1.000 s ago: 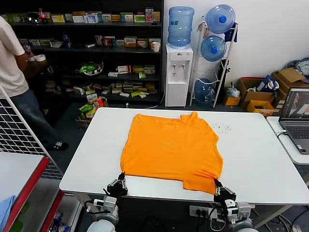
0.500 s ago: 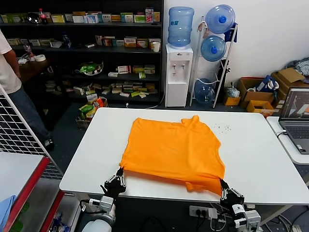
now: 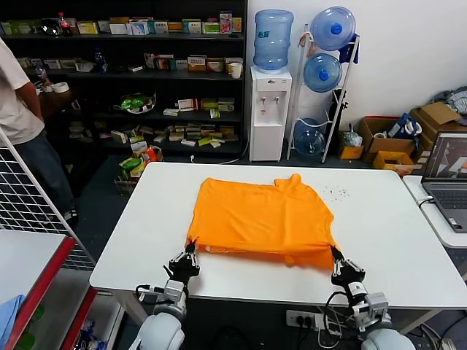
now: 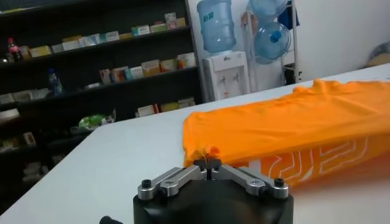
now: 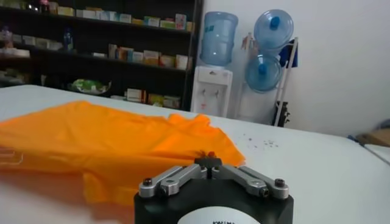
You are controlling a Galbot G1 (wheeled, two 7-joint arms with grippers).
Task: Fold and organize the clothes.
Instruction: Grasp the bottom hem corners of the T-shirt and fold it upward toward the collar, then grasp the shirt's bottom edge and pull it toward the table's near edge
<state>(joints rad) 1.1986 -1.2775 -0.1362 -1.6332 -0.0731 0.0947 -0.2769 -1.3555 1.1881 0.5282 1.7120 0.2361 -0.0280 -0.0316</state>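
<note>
The lettered layer hangs below the edge of the T-shirt in the robot's grippers, so the robot should lay the T-shirt down, take its near corners (image 3: 203, 249) and pull it toward itself.
The orange T-shirt (image 3: 259, 219) lies on the white table (image 3: 394, 226), its near hem raised off the surface and carried over the rest of the shirt. My left gripper (image 3: 190, 248) is shut on the hem's near left corner, my right gripper (image 3: 335, 251) on the near right corner. In the left wrist view the left gripper (image 4: 208, 161) pinches orange cloth, and white lettering (image 4: 317, 159) shows on the lifted underside of the T-shirt (image 4: 286, 125). In the right wrist view the right gripper (image 5: 209, 159) holds a corner of the T-shirt (image 5: 103, 143).
A laptop (image 3: 449, 175) sits on a side table at the right. A person (image 3: 22, 124) stands at the far left by dark shelves (image 3: 131, 73). A water dispenser (image 3: 270, 109) and bottle rack (image 3: 325, 87) stand behind the table. A wire rack (image 3: 36, 219) is at the left.
Both grippers have moved up and away from the table's near edge, carrying the shirt's near hem over the shirt. The visible shirt area has shortened. The person at the left shifted.
</note>
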